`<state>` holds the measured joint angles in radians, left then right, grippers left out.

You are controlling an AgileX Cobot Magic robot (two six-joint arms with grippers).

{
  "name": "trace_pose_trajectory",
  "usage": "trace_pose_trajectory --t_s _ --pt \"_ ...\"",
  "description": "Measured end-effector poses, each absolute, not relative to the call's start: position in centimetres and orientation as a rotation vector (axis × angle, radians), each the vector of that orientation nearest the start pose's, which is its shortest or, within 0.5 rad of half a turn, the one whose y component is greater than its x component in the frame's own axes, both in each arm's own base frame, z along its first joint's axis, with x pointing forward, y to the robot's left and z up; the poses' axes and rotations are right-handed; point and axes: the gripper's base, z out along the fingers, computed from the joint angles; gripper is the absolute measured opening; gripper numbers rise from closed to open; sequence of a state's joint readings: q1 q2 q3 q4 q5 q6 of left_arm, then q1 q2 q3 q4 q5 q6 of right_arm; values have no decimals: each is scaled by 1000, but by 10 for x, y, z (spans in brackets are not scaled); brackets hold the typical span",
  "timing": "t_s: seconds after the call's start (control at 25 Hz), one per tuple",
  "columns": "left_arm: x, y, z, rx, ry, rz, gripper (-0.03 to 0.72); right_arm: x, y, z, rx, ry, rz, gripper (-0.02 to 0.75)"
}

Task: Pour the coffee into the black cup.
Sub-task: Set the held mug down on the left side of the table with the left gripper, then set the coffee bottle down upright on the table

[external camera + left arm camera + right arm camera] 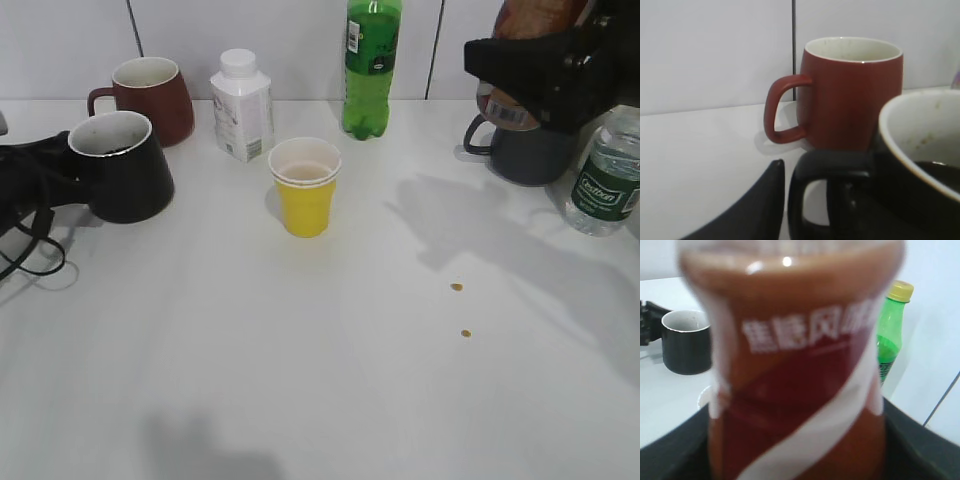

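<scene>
Next, my right gripper puts the coffee bottle down on the table [448, 218], in between the dark grey mug and the yellow paper cup.
The black cup [120, 165] stands at the table's left, white inside, with dark liquid showing in it [935, 172]. My left gripper [35, 175] is at its handle [805, 195]; one finger [757, 205] stands a thin gap away from the handle's outside, so the jaws are open. At the upper right, above the table, the coffee bottle [535, 18] is held by my right gripper [545, 65]. Its brown, red and white label [800, 365] fills the right wrist view, with a dark finger on each side of it.
A dark red mug [150, 95], a white bottle [242, 105] and a green soda bottle [372, 65] line the back. A yellow paper cup [305, 185] stands mid-table. A dark grey mug [525, 150] and a water bottle [607, 175] are at the right. Two brown drops [457, 287] lie on the table.
</scene>
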<state>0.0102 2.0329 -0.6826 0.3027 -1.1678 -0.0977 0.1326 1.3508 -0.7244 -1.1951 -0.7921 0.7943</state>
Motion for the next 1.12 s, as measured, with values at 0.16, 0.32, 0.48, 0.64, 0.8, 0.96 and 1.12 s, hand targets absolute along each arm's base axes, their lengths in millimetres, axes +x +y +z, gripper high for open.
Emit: trace_pose_trajectory --t_s 0.16,0.32,0.48,0.64,0.8,0.96,1.12 --pt "332 -21 115 212 1694 -212 239 259 95 285 -838 1522 535 526" --pt "317 -20 116 189 1719 -206 239 259 95 285 -838 1522 535 526" --pt "300 -17 125 152 1723 -189 239 260 95 284 -838 1524 536 526" --pt "282 -18 142 158 1690 -191 239 265 96 274 -836 1559 551 526" --pt "268 -21 163 180 1625 -220 239 275 97 256 -816 1622 580 526" --pt "257 -26 179 227 1574 -264 239 287 97 237 -749 1692 619 526" --pt "251 -33 189 279 1572 -287 239 297 97 214 -722 1751 629 526"
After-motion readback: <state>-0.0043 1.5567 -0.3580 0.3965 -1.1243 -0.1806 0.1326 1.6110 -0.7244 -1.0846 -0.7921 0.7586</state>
